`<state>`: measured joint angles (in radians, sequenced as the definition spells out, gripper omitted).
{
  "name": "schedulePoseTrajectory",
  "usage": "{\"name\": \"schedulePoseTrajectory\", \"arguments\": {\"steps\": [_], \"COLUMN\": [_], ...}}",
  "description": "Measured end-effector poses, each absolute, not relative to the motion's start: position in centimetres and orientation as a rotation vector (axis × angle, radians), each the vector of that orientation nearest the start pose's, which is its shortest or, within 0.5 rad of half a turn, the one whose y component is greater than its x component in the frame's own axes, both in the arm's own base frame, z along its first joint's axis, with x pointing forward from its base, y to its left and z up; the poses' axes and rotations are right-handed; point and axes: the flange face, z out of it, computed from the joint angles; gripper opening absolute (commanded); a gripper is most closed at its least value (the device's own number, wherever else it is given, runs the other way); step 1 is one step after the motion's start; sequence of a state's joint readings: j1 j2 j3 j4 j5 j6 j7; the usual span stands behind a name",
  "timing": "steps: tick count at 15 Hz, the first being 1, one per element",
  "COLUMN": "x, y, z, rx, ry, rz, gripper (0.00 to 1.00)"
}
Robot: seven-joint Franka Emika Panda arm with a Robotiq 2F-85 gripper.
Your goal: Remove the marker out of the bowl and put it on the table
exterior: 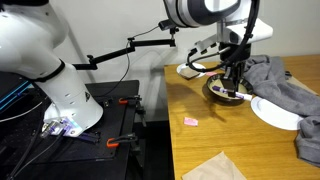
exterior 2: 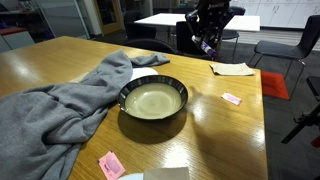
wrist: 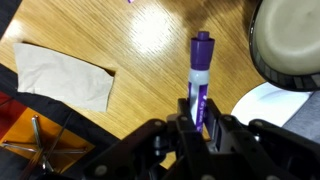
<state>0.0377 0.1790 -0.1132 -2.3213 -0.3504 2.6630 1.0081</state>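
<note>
The purple marker, now held roughly level beside the bowl, will be released from my gripper onto the bare wood (exterior: 234,139) (wrist: 151,80), in the space between the paper napkin and the white plate.
My gripper (wrist: 200,122) is shut on the purple marker (wrist: 200,70) with the white section and holds it roughly level above the wooden table (wrist: 140,40). The marker's cap points sideways over bare wood, beside the bowl (wrist: 292,40) and outside its rim. In an exterior view the dark-rimmed bowl (exterior 2: 153,100) shows a pale, empty inside, and the gripper (exterior 2: 207,42) hangs in the air beyond it. In an exterior view the gripper (exterior: 235,82) is beyond the bowl (exterior: 220,92).
A grey cloth (exterior 2: 60,105) lies next to the bowl and partly over a white plate (exterior: 275,110). A paper napkin (wrist: 65,75) lies on the table. Small pink packets (exterior 2: 231,98) (exterior 2: 110,165) lie near the table edges (exterior: 172,130).
</note>
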Motion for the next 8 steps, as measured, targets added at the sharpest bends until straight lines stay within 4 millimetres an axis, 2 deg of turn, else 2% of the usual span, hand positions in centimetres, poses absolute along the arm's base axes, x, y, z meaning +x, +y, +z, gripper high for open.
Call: {"name": "schedulePoseTrajectory", "arguments": {"steps": [4,8], "x": [54.5,55.6], "y": [-4.6,-7.0], "z": [26.5,24.8], "rx": [-3.016,-3.047], "ry": [1.224,1.205], "rz": [-0.357,-0.314], "gripper": [0.05,0.05]}}
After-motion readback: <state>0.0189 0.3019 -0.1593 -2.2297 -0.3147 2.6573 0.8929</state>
